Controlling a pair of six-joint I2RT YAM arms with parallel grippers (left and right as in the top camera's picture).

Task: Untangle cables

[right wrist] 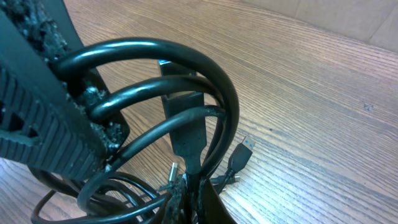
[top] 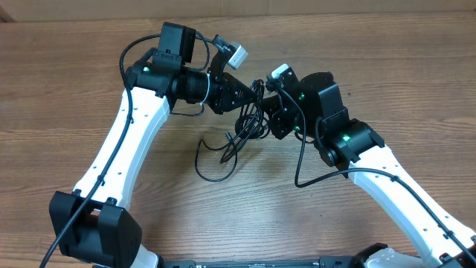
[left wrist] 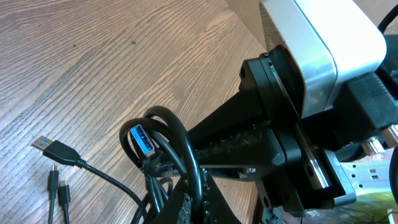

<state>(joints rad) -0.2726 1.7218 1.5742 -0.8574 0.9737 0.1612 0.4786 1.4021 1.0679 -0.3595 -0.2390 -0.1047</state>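
Note:
Cable loops from the robot's left gripper arch around the blue-tongued plug in its right gripper, so the right gripper needs to let go of it and grab the hanging cords lower down point(top: 244, 134).
The cables point(top: 239, 132) are thin black cords bunched in a tangle between the two arms, with loops trailing onto the wood. My left gripper point(top: 255, 95) is shut on a cable loop point(left wrist: 180, 140) beside a blue-tongued plug point(left wrist: 142, 138); its jaws point(left wrist: 194, 200) pinch the cord. My right gripper point(top: 271, 106) meets it from the right and is shut on the thin cord of that blue-tongued plug, jaws point(right wrist: 189, 200) closed round it. Several cable loops point(right wrist: 186, 62) arch over the left finger point(right wrist: 37, 124). A silvery tip point(right wrist: 172, 169) hangs near the right jaws.
A loose plug point(left wrist: 53, 148) and two small plug ends point(left wrist: 57, 185) hang in the air above the wooden table point(left wrist: 93, 62). The same loose plug point(right wrist: 243, 151) hangs in the air beside the right jaws. A slack loop point(top: 212, 165) lies in front of the grippers.

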